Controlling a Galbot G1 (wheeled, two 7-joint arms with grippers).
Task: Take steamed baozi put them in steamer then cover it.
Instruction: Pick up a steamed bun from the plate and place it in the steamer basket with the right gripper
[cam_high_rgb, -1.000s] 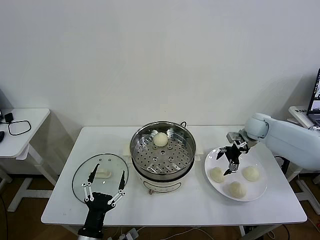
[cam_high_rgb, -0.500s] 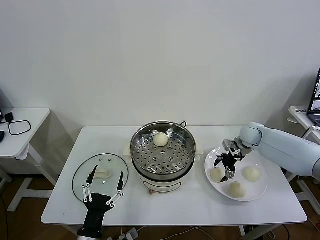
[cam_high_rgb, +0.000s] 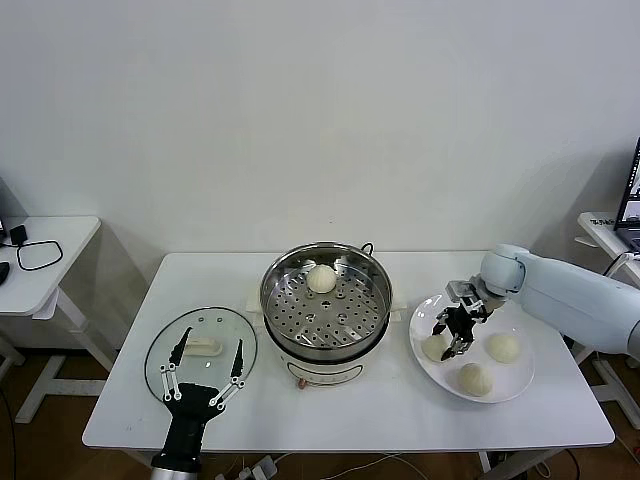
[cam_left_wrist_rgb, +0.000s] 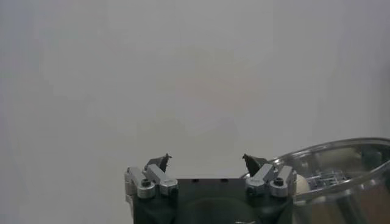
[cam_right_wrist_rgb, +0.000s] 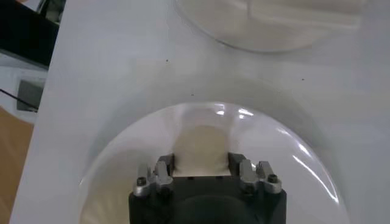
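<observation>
The baozi will leave my right gripper on the steamer tray (cam_high_rgb: 293, 309), near the rim facing the glass lid.
The steel steamer (cam_high_rgb: 325, 318) stands mid-table with one baozi (cam_high_rgb: 321, 279) on its perforated tray. A white plate (cam_high_rgb: 518, 385) to its right holds three baozi. My right gripper (cam_high_rgb: 450, 337) is down over the leftmost one (cam_high_rgb: 431, 350), with a finger against each side; the bun still rests on the plate. In the right wrist view that baozi (cam_right_wrist_rgb: 201, 146) fills the gap in the gripper (cam_right_wrist_rgb: 201, 163) above the plate (cam_right_wrist_rgb: 122, 170). Two more baozi (cam_high_rgb: 503, 347) (cam_high_rgb: 474, 379) lie free. My left gripper (cam_high_rgb: 212, 342) is open and empty above the glass lid (cam_high_rgb: 160, 360); it also shows in the left wrist view (cam_left_wrist_rgb: 206, 159).
The glass lid with its white handle (cam_high_rgb: 204, 347) lies flat on the table left of the steamer. A small side table (cam_high_rgb: 50, 250) with a cable stands at far left. The table's front edge runs close to the lid and plate.
My right gripper moved down and left from above the plate to the leftmost baozi and has settled around it. The left arm shifted only slightly.
</observation>
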